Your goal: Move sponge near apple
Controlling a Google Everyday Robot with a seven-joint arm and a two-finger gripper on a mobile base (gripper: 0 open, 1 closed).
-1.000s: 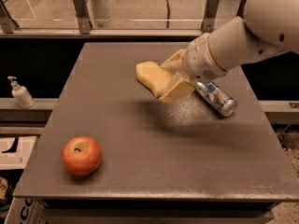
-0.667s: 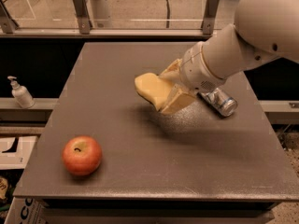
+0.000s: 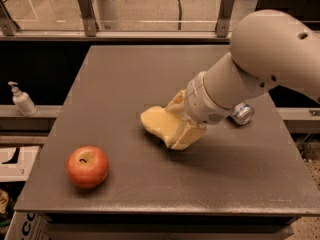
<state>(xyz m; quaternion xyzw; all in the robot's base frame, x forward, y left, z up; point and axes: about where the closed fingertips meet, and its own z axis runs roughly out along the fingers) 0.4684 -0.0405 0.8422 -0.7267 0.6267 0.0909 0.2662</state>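
My gripper is going to release the sponge on the dark table (image 3: 133,165) against the side of the apple that faces the silver-and-blue can. The sponge now hangs just above the tabletop.
The red-orange apple (image 3: 88,166) sits on the dark table (image 3: 130,79) near its front left corner. My gripper (image 3: 178,121) is near the middle of the table, shut on the pale yellow sponge (image 3: 158,122), which sticks out to the left of the cream fingers (image 3: 187,135) and hangs just above the tabletop. The sponge is to the right of the apple and slightly farther back, about two apple widths away. The white arm reaches in from the upper right.
A silver-and-blue can (image 3: 242,113) lies on the table at the right, partly hidden behind the arm. A white pump bottle (image 3: 21,100) stands on a ledge left of the table. A glass barrier with metal posts runs along the far edge.
The gripper has carried the sponge from the table's far middle forward and lower, closer to the apple. The apple and can have not moved.
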